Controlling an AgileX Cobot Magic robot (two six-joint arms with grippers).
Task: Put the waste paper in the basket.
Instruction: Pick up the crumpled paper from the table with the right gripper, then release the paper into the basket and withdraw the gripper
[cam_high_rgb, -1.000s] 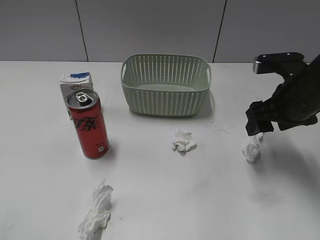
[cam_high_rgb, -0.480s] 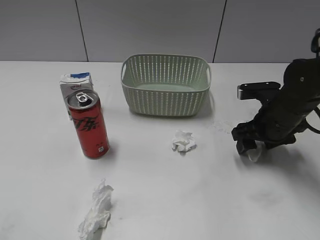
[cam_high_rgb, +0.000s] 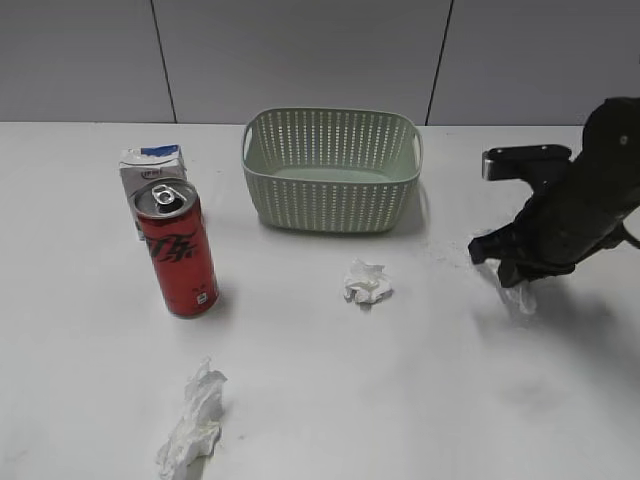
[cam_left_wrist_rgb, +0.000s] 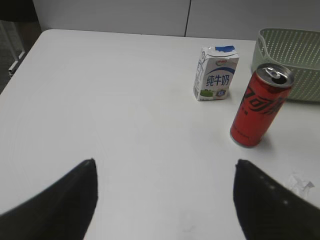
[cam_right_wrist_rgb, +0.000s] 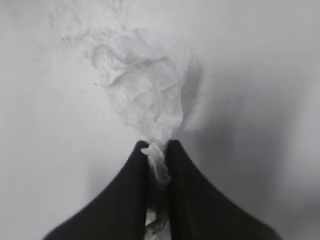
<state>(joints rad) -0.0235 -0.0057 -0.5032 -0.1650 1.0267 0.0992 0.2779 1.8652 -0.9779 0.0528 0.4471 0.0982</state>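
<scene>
I have the wad of waste paper in my right gripper. Next, I let it go from above the pale green basket, so that it drops onto the basket's bottom, behind the basket's front side (cam_high_rgb: 342, 174).
My right gripper (cam_high_rgb: 512, 278) (cam_right_wrist_rgb: 158, 146) is shut on a wad of waste paper (cam_right_wrist_rgb: 145, 95), which hangs below the jaws at the right of the table (cam_high_rgb: 524, 297). A second wad (cam_high_rgb: 367, 282) lies in front of the pale green basket (cam_high_rgb: 333, 190). A third, elongated wad (cam_high_rgb: 192, 420) lies near the front left; its edge shows in the left wrist view (cam_left_wrist_rgb: 300, 183). My left gripper (cam_left_wrist_rgb: 165, 167) is open and empty over bare table. It does not show in the exterior view.
A red can (cam_high_rgb: 178, 248) (cam_left_wrist_rgb: 259, 107) stands left of the basket, with a white-and-blue carton (cam_high_rgb: 150, 172) (cam_left_wrist_rgb: 216, 73) just behind it. The basket's corner (cam_left_wrist_rgb: 292, 65) shows at the right of the left wrist view. A grey panelled wall runs behind the white table.
My right gripper came down onto the right-hand wad, closed on it, and has lifted slightly and shifted right with the paper in its jaws. The other wads, can and carton have not moved.
</scene>
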